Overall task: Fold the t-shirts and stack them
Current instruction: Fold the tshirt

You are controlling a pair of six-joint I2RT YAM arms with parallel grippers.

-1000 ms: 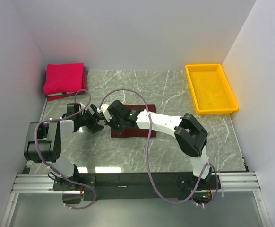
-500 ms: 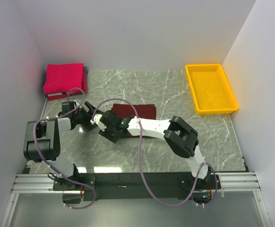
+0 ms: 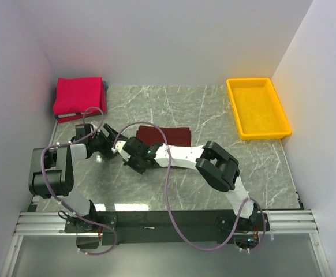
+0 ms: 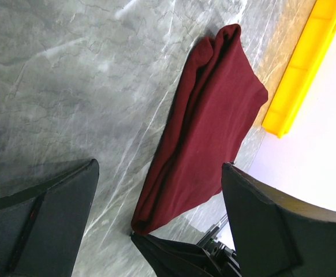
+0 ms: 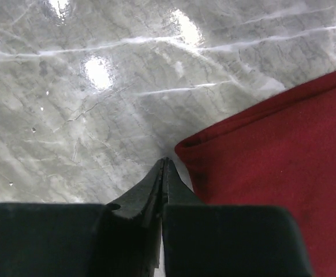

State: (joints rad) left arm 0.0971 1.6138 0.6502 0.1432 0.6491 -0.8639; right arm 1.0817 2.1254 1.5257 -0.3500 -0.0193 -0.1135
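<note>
My shut right fingers sit just off the maroon t-shirt's near corner; I should open them, pinch the t-shirt's corner [image 5: 187, 154] and lift it for my left gripper.
The dark maroon t-shirt [image 3: 169, 134] lies folded into a flat strip in the middle of the table. It also shows in the left wrist view [image 4: 211, 127] and the right wrist view [image 5: 283, 156]. The bright pinkish-red t-shirt [image 3: 78, 95] lies folded at the back left corner. My right gripper [image 3: 129, 163] is shut and empty, its tips [image 5: 164, 163] low on the marble just left of the maroon shirt's near left corner. My left gripper [image 3: 114, 149] is open and empty, left of that shirt, its jaws [image 4: 159, 167] facing it.
A yellow plastic tray [image 3: 257, 107] stands at the back right and shows in the left wrist view [image 4: 298, 69]. A darker folded edge [image 3: 78, 117] shows under the pinkish-red shirt. White walls close in the table on three sides. The right forearm [image 3: 179, 154] lies across the maroon shirt's near part.
The right arm has swung left and nearer, taking its gripper off the maroon shirt to the marble beside its corner. The left gripper has drawn back slightly to the left.
</note>
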